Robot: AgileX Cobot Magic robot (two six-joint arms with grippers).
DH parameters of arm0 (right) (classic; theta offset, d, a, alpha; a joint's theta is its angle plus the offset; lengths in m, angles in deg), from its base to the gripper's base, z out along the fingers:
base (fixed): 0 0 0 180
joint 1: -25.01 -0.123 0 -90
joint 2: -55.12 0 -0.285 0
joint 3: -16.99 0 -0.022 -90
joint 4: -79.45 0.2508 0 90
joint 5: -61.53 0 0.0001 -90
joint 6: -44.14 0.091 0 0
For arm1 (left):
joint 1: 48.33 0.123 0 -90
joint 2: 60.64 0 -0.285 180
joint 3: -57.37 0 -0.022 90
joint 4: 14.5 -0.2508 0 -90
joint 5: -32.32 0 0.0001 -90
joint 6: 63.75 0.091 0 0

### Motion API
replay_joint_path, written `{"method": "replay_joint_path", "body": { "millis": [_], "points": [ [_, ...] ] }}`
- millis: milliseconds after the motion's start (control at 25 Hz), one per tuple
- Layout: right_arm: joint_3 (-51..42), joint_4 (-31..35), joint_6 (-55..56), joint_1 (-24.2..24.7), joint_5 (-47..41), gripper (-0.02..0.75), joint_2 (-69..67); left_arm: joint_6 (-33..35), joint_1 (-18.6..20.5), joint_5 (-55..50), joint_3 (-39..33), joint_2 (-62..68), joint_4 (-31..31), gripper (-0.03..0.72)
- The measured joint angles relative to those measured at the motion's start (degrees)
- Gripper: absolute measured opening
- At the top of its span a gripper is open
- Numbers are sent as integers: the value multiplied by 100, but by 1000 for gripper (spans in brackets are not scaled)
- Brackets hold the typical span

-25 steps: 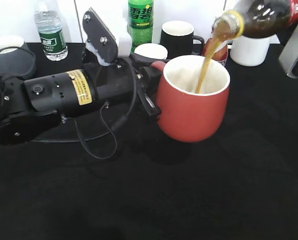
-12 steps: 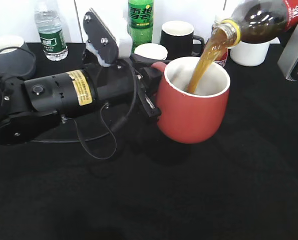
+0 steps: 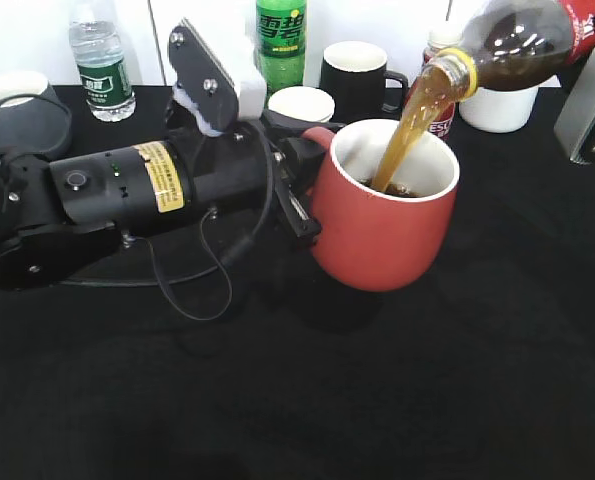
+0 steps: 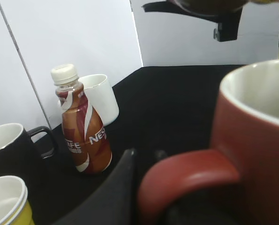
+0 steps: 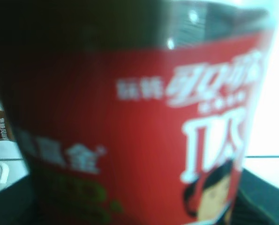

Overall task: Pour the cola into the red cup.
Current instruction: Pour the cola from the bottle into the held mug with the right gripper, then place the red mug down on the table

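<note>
The robot's left gripper needs to set the red cup down on the table (image 3: 181, 188) between the water bottle and the yellow paper cup.
The red cup (image 3: 382, 225) is held above the black table, white inside, with dark drink pooled in it. My left gripper (image 3: 299, 190) is shut on its handle (image 4: 186, 176). The cola bottle (image 3: 522, 40) is tipped over the cup at the top right, and a brown stream (image 3: 407, 130) runs from its yellow mouth into the cup. My right gripper holds the bottle; its red label (image 5: 144, 140) fills the right wrist view and hides the jaws.
Behind the cup stand a green Sprite bottle (image 3: 280, 45), a black mug (image 3: 355, 75), a yellow paper cup (image 3: 301, 103), a Nescafe bottle (image 4: 82, 126), a white cup (image 3: 497, 105) and a water bottle (image 3: 102, 65). A cable (image 3: 192, 290) loops from my left arm, above the table.
The bottle has tipped further. The stream has thickened, and dark cola now shows inside the cup.
</note>
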Motion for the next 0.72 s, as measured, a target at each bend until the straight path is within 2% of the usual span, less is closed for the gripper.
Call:
{"method": "replay_joint_path", "body": {
  "millis": [120,280,440,520,640,720],
  "points": [
    [0,-123,937,0,28,501,0,19,0,88,0,0,140,71],
    [0,-728,2714,0,187,501,0,19,0,309,0,0,444,72],
    [0,-781,4218,0,187,501,0,19,92,460,0,0,513,72],
    [0,-781,5920,0,104,501,0,19,383,473,-5,-12,518,72],
    [0,-781,8629,0,-534,501,0,19,1060,475,-273,-313,557,72],
    [0,-781,9115,0,-590,501,0,19,1565,486,-495,-453,557,72]
  ]
}}
